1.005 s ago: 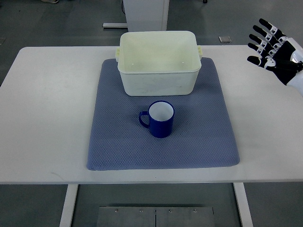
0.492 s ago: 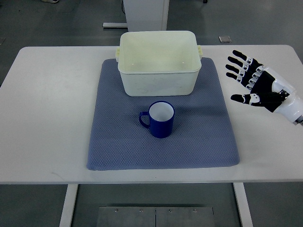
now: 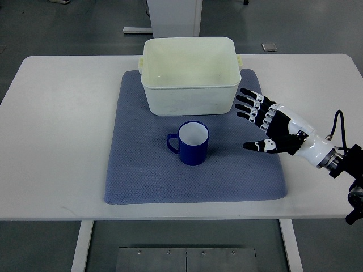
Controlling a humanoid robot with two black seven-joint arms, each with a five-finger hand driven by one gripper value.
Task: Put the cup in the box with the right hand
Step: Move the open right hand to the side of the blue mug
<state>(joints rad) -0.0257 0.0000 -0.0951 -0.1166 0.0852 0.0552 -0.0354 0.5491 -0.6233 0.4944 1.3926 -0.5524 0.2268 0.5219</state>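
Observation:
My right gripper goes to the blue cup next. It should close around the cup's body (image 3: pixel 201 150) from the side opposite the cup's handle.
A blue cup (image 3: pixel 193 143) with a white inside stands upright on the blue-grey mat (image 3: pixel 142 170), its handle pointing left. Just behind it sits an empty cream plastic box (image 3: pixel 189 81). My right hand (image 3: pixel 253 123) reaches in from the right edge and hovers over the mat's right side, to the right of the cup and apart from it. Its fingers (image 3: pixel 248 106) are spread open and hold nothing. The left arm does not show.
The mat lies on a white table (image 3: pixel 57 130). Grey floor and a white stand base (image 3: pixel 173 16) show beyond the table's far edge. A cable (image 3: pixel 340 122) loops by the right wrist.
My right hand has come down and leftward from the table's far right corner to over the mat, close to the cup. Cup and box have not moved.

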